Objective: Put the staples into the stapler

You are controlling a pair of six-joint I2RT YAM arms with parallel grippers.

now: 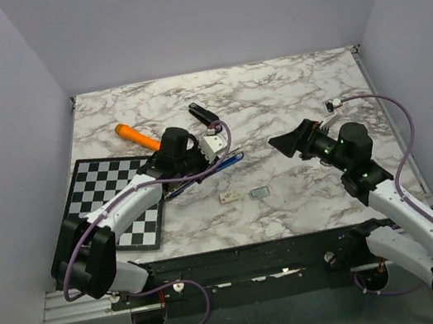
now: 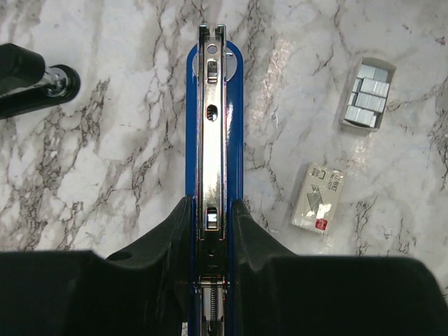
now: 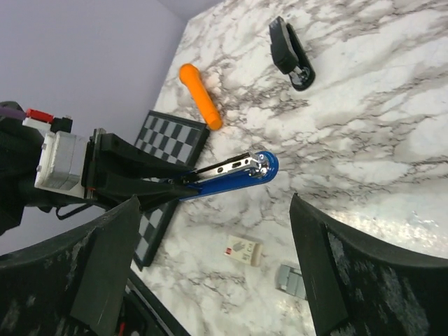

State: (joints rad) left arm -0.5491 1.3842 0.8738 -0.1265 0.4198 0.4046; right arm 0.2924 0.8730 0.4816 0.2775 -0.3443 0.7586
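Observation:
Next, I let go of the blue stapler with my left gripper on the marble (image 1: 231, 179) (image 2: 272, 151) just behind the whitish cardboard box.
A blue stapler (image 2: 213, 126) with its metal staple channel facing up sticks out from my left gripper (image 2: 213, 210), which is shut around its middle. In the top view the left gripper (image 1: 200, 165) holds the stapler (image 1: 231, 159) low over the marble table. The staples (image 2: 368, 95), grey metallic strips in a small tray, lie to the right of the stapler's tip, also in the top view (image 1: 260, 193) and the right wrist view (image 3: 290, 280). My right gripper (image 1: 289, 142) is open and empty, raised above the table, with the stapler (image 3: 231, 175) and the staples below it.
A whitish cardboard box (image 2: 318, 199) lies next to the staples, also in the top view (image 1: 229, 197). An orange flashlight (image 1: 136, 136) and a black object (image 1: 202, 112) lie further back. A chessboard (image 1: 109, 197) lies at the left under the left arm.

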